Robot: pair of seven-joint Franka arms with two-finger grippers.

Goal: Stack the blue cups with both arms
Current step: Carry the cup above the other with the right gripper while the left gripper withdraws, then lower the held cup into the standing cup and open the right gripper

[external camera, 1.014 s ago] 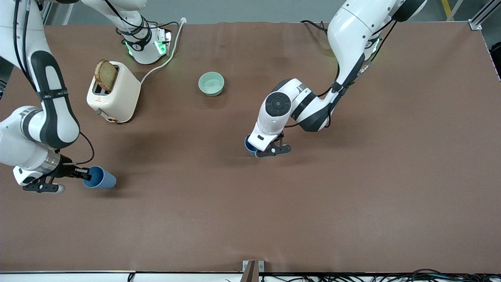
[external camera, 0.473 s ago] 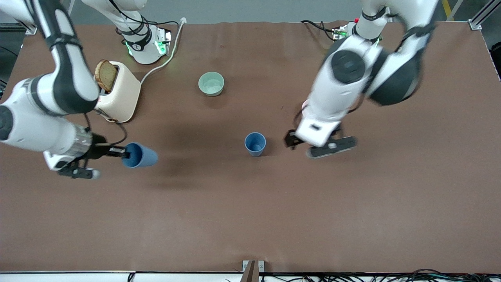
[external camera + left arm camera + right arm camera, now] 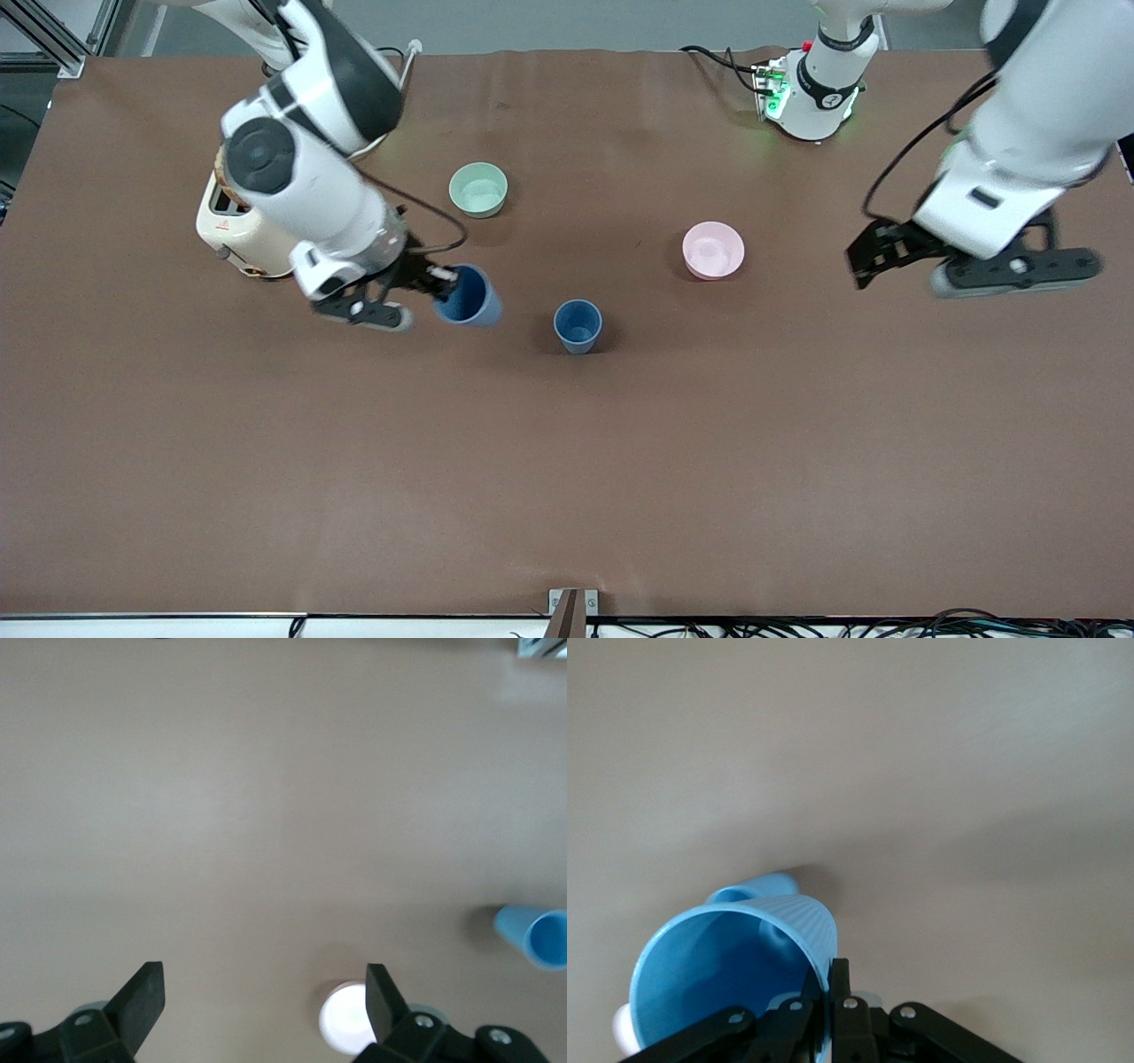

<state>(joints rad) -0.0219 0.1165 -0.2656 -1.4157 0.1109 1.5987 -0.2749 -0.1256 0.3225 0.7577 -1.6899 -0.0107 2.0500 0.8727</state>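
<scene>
Next, my right gripper releases the blue cup it holds inside the standing blue cup [image 3: 577, 322] [image 3: 735, 894] near the middle of the table.
One blue cup [image 3: 578, 325] stands upright on the table near the middle. It also shows in the left wrist view [image 3: 536, 935] and, partly hidden, in the right wrist view [image 3: 757, 888]. My right gripper [image 3: 443, 276] is shut on the rim of the second blue cup [image 3: 468, 297]. It holds this cup tilted in the air, over the table beside the standing cup, toward the right arm's end. In the right wrist view the fingers [image 3: 840, 985] pinch the held cup's [image 3: 735, 983] wall. My left gripper [image 3: 873, 255] is open and empty, up over the left arm's end of the table [image 3: 263, 1001].
A pink bowl [image 3: 713, 250] sits between the standing cup and the left gripper and looks white in the left wrist view [image 3: 347, 1020]. A pale green bowl [image 3: 478, 190] sits farther from the camera. A cream toaster [image 3: 244, 235] is partly hidden under the right arm.
The right gripper has carried its blue cup from the right arm's end toward the standing cup. The left gripper has let go of the standing cup and moved off, uncovering the pink bowl.
</scene>
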